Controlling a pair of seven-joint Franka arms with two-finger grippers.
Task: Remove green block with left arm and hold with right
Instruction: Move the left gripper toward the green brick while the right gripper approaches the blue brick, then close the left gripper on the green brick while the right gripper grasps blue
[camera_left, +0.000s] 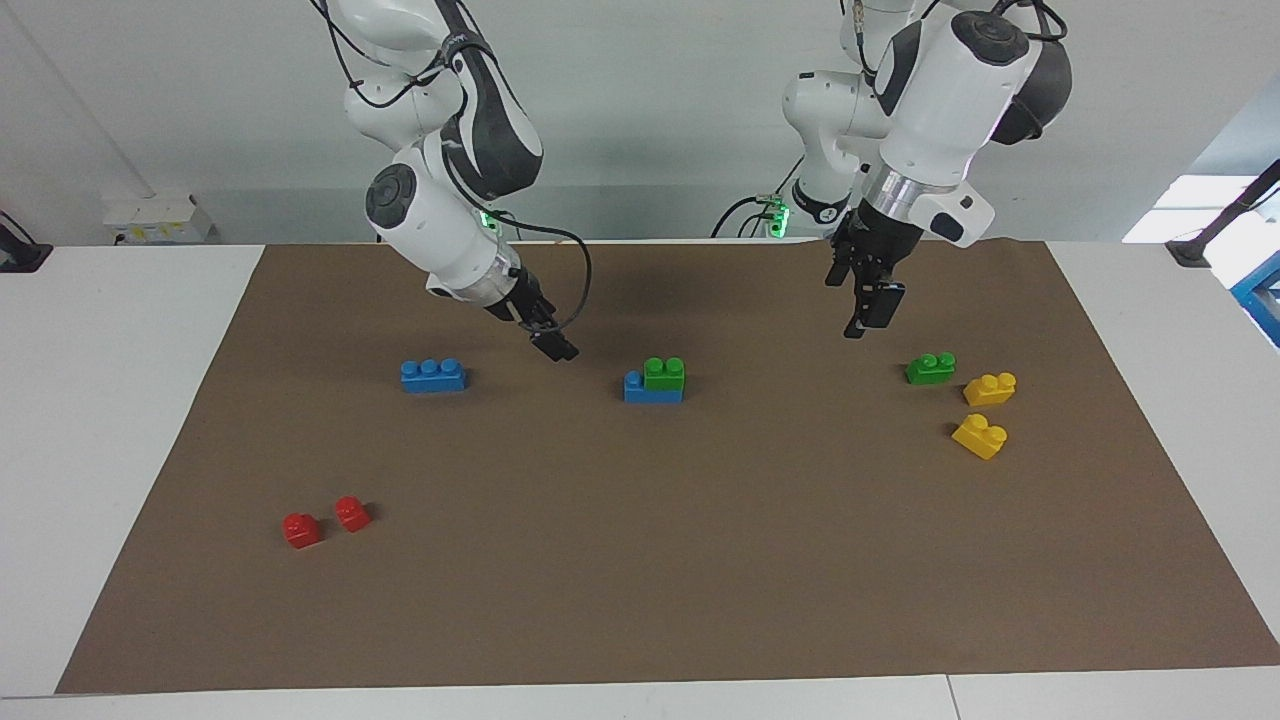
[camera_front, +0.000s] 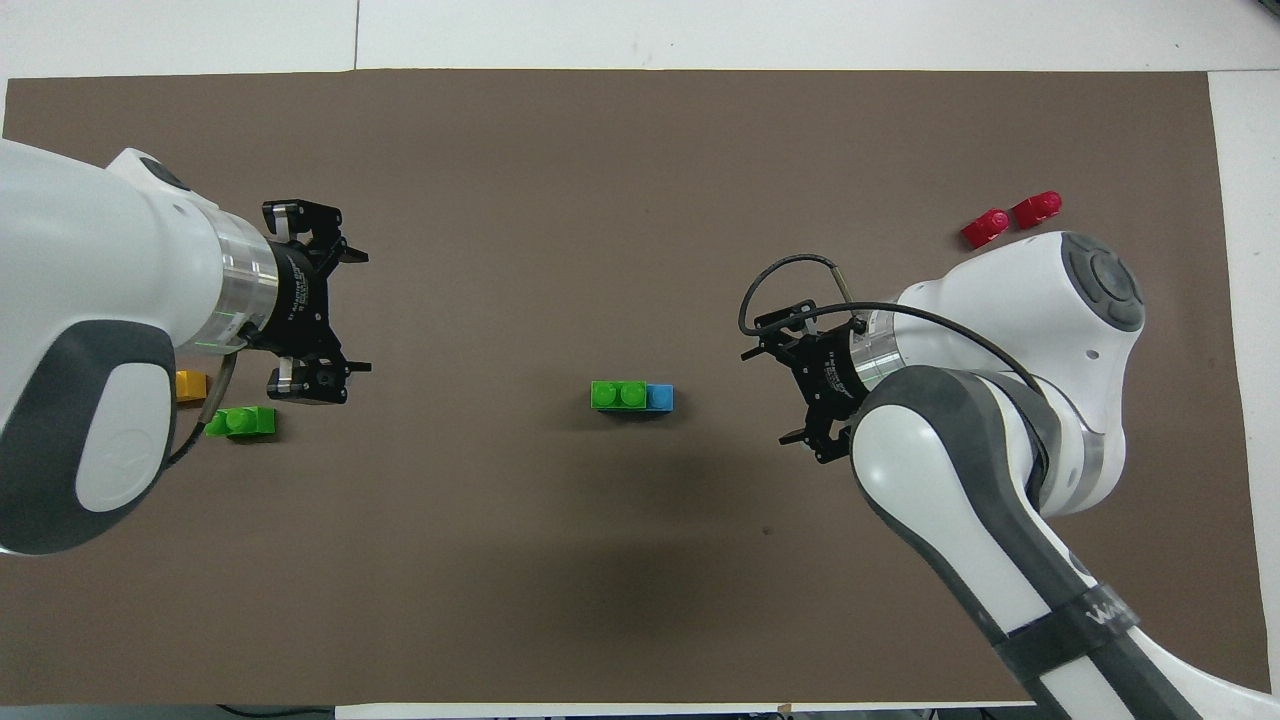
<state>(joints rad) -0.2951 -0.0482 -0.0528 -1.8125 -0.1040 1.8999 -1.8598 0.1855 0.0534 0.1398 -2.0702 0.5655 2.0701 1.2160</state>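
I should close my right gripper on the bare end of the blue brick (camera_front: 662, 398) under the green block, as the left gripper should remove that block.
The green block (camera_left: 664, 373) (camera_front: 618, 394) is stuck on top of a blue brick (camera_left: 634, 388) (camera_front: 661, 398) in the middle of the brown mat. It covers most of that brick and leaves one blue stud bare. My left gripper (camera_left: 868, 310) (camera_front: 358, 312) hangs open over the mat between the stack and the loose bricks at the left arm's end. My right gripper (camera_left: 555, 345) (camera_front: 768, 397) is open too. It is low over the mat between a lone blue brick (camera_left: 433, 375) and the stack. Neither gripper touches anything.
A second green brick (camera_left: 930, 368) (camera_front: 242, 422) and two yellow bricks (camera_left: 990, 388) (camera_left: 980, 435) lie at the left arm's end. Two red bricks (camera_left: 300, 530) (camera_front: 985, 228) sit at the right arm's end, farther from the robots. In the overhead view the right arm hides the lone blue brick.
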